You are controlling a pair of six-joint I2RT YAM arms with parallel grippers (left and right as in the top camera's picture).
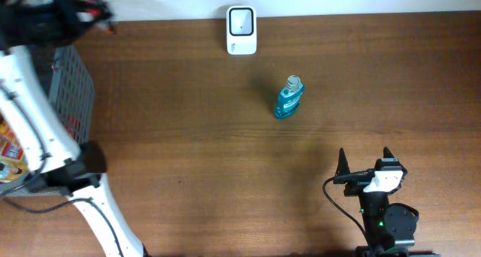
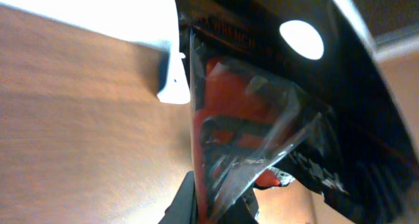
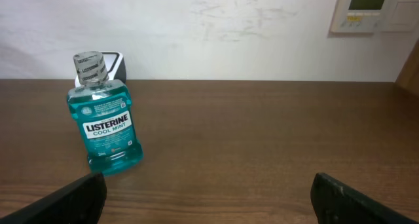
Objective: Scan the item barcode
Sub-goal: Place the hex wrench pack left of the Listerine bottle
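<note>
I need to release the packet with my left gripper on the wood (image 1: 257,104) close beside the blue mouthwash bottle, on the bottle's side that points to the basket.
My left gripper (image 2: 219,201) is shut on the item, a glossy black and red packet (image 2: 262,112) that fills most of the left wrist view. In the overhead view this gripper (image 1: 69,20) is a blur at the far left back, above the basket, with the packet (image 1: 96,14) at its tip. The white barcode scanner (image 1: 241,30) stands at the table's back edge; its side (image 2: 173,80) shows just left of the packet. My right gripper (image 1: 366,164) rests open near the front right, its fingers (image 3: 72,201) wide apart over bare wood.
A blue Listerine mouthwash bottle (image 1: 288,98) stands upright mid-table, in front of the scanner (image 3: 116,63) and ahead-left of the right gripper; its label (image 3: 106,126) faces that camera. A dark mesh basket (image 1: 74,92) with packaged goods (image 1: 7,153) sits at the left edge.
</note>
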